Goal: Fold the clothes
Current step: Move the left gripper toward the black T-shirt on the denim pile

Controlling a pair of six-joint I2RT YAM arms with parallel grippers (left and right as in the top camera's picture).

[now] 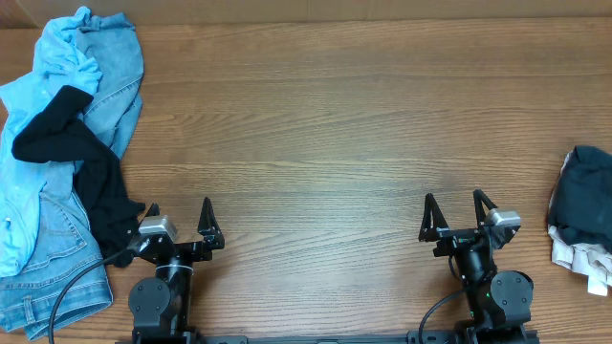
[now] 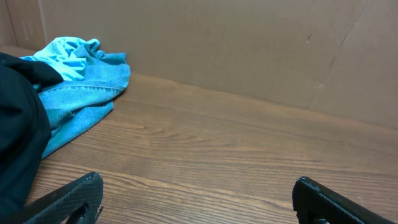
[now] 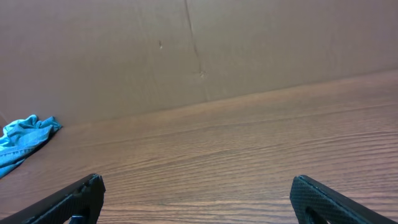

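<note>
My left gripper is to go next to the black T-shirt's middle [image 1: 103, 159] [image 2: 42, 121], along its edge beside the blue denim jeans, and grab it there.
A pile of clothes lies at the table's left edge: a black T-shirt [image 1: 81, 172] draped over blue denim jeans [image 1: 110, 72] and a light blue shirt [image 1: 24, 153]. The left wrist view shows the black T-shirt [image 2: 15, 124], the jeans [image 2: 81, 102] and the light blue shirt [image 2: 68, 53] at its left. The right wrist view shows a bit of blue cloth [image 3: 22, 134] far left. My left gripper [image 1: 179, 212] is open and empty, just right of the pile. My right gripper [image 1: 453, 208] is open and empty at the front right.
A folded dark garment on a lighter cloth [image 1: 581, 215] sits at the table's right edge. A brown cardboard wall [image 2: 249, 43] stands along the table's far side. Bare wooden table [image 1: 325, 134] stretches between the two piles.
</note>
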